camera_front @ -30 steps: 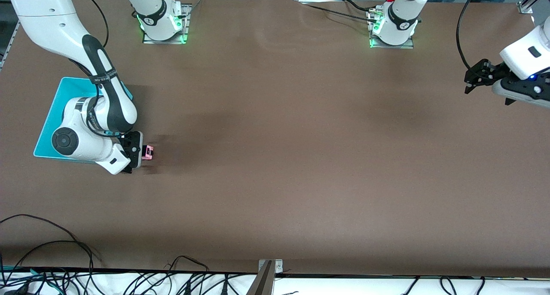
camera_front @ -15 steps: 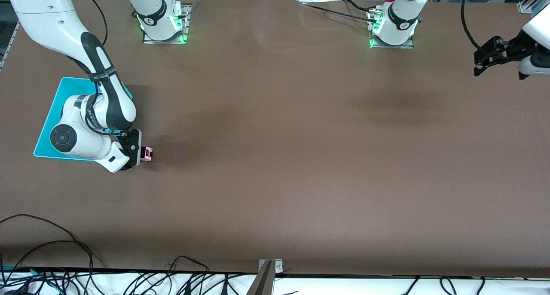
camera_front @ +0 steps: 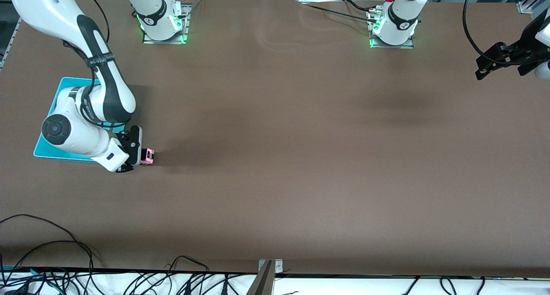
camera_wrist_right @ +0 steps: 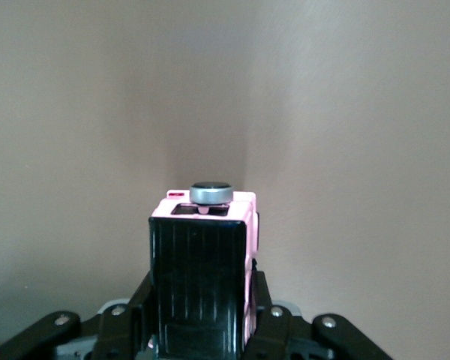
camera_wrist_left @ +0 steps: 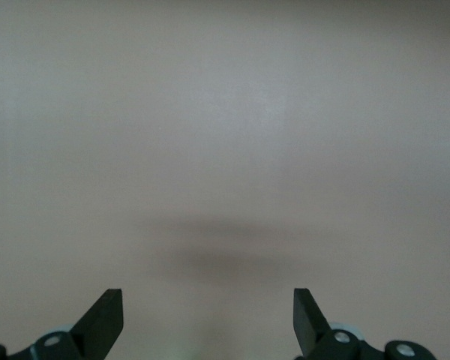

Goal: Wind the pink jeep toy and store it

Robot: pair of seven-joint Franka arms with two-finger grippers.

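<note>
Next, I release the pink jeep toy, now held up above the table surface, with my right gripper inside the turquoise bin (camera_front: 97,107), toward its end closest to the arm bases.
The pink jeep toy (camera_front: 148,156) is a tiny light-pink car with a black roof panel, beside the turquoise bin (camera_front: 64,114) toward the right arm's end of the table. My right gripper (camera_front: 142,155) is shut on the jeep, held up above the table surface. In the right wrist view the jeep (camera_wrist_right: 202,255) sits between the fingers (camera_wrist_right: 261,300), black roof up, a round grey spare wheel at its end. My left gripper (camera_front: 487,65) is open and empty, up in the air at the left arm's end; its fingertips (camera_wrist_left: 105,311) show over bare table.
The turquoise bin lies partly under the right arm's wrist. Cables (camera_front: 51,252) run along the table edge nearest the front camera. The two arm bases (camera_front: 161,22) stand along the edge farthest from the front camera.
My right arm has shifted slightly with the jeep, which stays beside the bin. My left gripper has risen and drawn back toward the left arm's end of the table.
</note>
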